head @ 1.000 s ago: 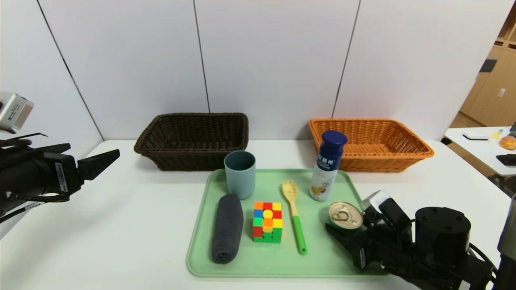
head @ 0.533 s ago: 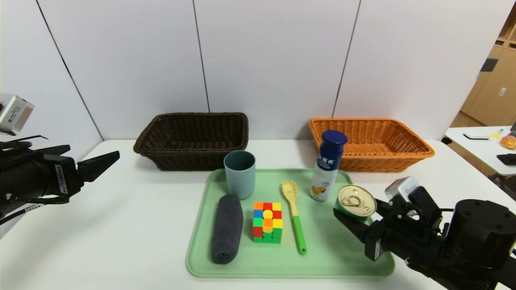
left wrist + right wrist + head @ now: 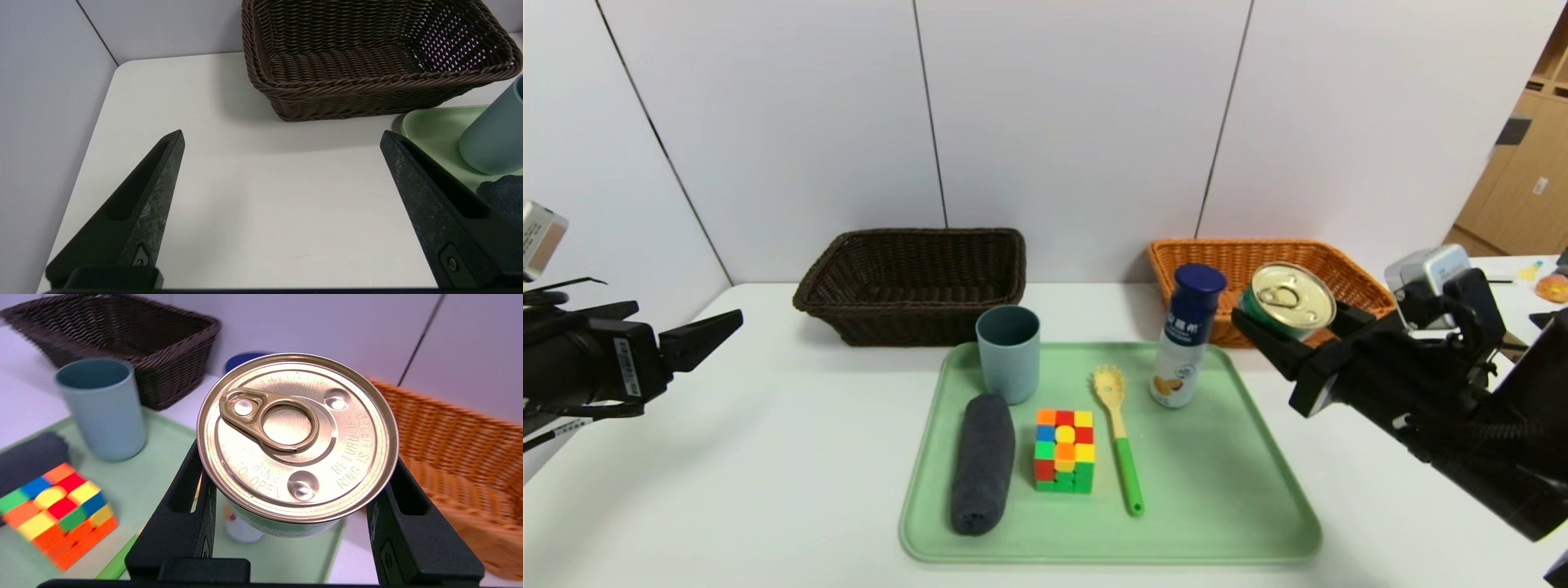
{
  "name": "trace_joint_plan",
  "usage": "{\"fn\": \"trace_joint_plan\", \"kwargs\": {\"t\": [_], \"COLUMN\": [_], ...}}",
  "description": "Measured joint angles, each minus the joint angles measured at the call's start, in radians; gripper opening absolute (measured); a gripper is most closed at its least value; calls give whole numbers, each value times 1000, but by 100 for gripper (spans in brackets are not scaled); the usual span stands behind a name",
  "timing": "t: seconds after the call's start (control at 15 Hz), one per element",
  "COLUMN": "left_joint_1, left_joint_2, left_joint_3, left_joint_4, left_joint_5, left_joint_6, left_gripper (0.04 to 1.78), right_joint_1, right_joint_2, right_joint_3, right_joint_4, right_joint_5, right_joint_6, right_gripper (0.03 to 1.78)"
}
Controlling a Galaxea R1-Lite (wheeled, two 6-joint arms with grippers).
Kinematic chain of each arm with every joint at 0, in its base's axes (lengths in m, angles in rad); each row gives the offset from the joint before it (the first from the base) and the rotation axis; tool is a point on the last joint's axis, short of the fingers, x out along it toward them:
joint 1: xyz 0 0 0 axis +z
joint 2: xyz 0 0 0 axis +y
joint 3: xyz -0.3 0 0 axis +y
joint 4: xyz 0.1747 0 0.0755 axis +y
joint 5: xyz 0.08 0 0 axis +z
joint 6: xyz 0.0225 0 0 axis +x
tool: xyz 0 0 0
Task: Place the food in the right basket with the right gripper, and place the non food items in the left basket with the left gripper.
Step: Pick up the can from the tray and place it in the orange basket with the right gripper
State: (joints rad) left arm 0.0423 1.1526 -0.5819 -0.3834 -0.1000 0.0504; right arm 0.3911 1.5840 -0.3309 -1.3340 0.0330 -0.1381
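Observation:
Next, my right gripper releases the pull-tab tin, now held upright in the air by the basket, inside the orange-tan basket's front corner [image 3: 1309, 303] farthest from the white bottle.
My right gripper [image 3: 1292, 320] is shut on the pull-tab tin [image 3: 1294, 296], holding it upright in the air at the near left corner of the orange-tan basket [image 3: 1225, 261]. Its lid [image 3: 297, 437] fills the right wrist view, a finger on each side. The white bottle [image 3: 1186, 339] stands on the green tray [image 3: 1225, 506], together with the blue-grey cup [image 3: 1009, 351], rolled grey towel [image 3: 983, 464], puzzle cube [image 3: 1064, 449] and yellow spoon [image 3: 1119, 437]. My left gripper [image 3: 282, 134] hovers open over the table's left side, short of the dark brown basket [image 3: 911, 282].
White wall panels stand close behind both baskets. A second table [image 3: 1494, 310] with small items lies beyond the right edge. Bare tabletop stretches left of the tray.
The right gripper has lifted the tin off the tray's right side and carried it up and back towards the orange basket. The left gripper drew slightly left.

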Motion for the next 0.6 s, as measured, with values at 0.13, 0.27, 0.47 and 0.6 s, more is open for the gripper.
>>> {"fn": "trace_joint_plan", "kwargs": {"t": [0.13,0.27,0.47,0.6], "left_joint_1": [2,1,0,0], "left_joint_2": [-3,-3,-1,3], "left_joint_3": [-4,-29,-40,-40], "left_joint_4": [1,-2,-27,-39], "left_joint_5": [-11,-37,-50,-56], "left_joint_6": [6,5,0,-3], "left_gripper": [169,169,169,169], "right_joint_1": [-52,-104,-177,-234], "right_joint_2": [-16,-32,-37,-7], "right_joint_3": [-116,-274,-537,-706], "right_joint_4": [126,300,611,829], "right_joint_5": [-6,-8,-9,-13], "right_joint_6": [-2,-6,-6,-9], "right_gripper": [99,99,98,98]}}
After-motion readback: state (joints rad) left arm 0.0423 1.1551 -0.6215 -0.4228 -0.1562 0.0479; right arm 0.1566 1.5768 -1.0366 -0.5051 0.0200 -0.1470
